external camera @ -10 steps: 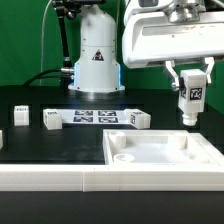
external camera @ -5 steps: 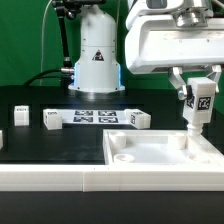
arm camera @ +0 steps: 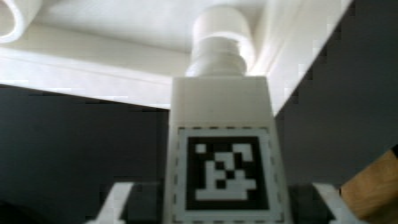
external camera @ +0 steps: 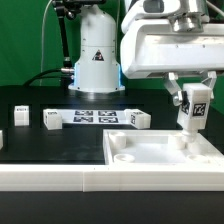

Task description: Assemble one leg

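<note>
Next, my gripper lets go of the white leg, leaving it standing under the gripper in the white tabletop's near corner socket (external camera: pixel 203 158) (arm camera: pixel 222 28).
My gripper (external camera: pixel 192 100) is shut on a white square leg (external camera: pixel 190 110) with a black-and-white tag on its face. The leg hangs upright, slightly tilted, over the near right corner of the large white tabletop (external camera: pixel 150 158). Its lower end (external camera: pixel 187 133) sits at or just above the corner socket there; I cannot tell if it touches. In the wrist view the leg (arm camera: pixel 226 130) fills the middle, its round tip (arm camera: pixel 219 45) at the tabletop's corner (arm camera: pixel 107 50). The gripper (arm camera: pixel 222 200) has its fingers (arm camera: pixel 125 200) on both sides of the leg.
The marker board (external camera: pixel 98 118) lies at the back middle of the black table. Other white legs lie beside it: one on the exterior view's left (external camera: pixel 51 120), one further left (external camera: pixel 22 115), one at its right end (external camera: pixel 138 119). The robot base (external camera: pixel 96 55) stands behind.
The gripper with the leg has come down and shifted slightly, bringing the leg's lower end towards the tabletop's near right corner.
</note>
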Tool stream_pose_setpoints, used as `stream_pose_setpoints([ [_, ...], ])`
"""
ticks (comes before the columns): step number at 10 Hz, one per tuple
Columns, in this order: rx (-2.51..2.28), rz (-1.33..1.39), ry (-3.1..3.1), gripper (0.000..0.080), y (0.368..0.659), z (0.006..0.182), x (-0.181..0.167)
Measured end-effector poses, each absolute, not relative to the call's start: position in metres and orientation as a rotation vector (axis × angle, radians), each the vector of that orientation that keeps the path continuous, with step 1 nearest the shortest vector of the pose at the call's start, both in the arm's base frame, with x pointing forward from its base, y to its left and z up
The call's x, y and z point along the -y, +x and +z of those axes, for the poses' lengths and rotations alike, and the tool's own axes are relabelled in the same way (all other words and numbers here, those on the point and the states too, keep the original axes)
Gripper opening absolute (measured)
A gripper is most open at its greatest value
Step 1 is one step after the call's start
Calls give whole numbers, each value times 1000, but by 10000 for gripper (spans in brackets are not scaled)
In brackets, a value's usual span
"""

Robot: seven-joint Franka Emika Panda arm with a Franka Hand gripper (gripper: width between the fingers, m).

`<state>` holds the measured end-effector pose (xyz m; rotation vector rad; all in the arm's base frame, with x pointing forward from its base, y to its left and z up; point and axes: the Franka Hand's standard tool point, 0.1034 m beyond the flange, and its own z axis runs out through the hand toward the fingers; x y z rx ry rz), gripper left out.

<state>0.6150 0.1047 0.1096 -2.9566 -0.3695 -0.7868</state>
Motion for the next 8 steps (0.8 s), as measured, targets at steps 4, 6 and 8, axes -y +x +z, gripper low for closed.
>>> stream_pose_setpoints([
  [4,361,-780,-2956,294,627,98,-105],
  [6,364,-761,-2956,294,623,90,-110],
  [8,362,-779,-2949,294,623,90,-113],
])
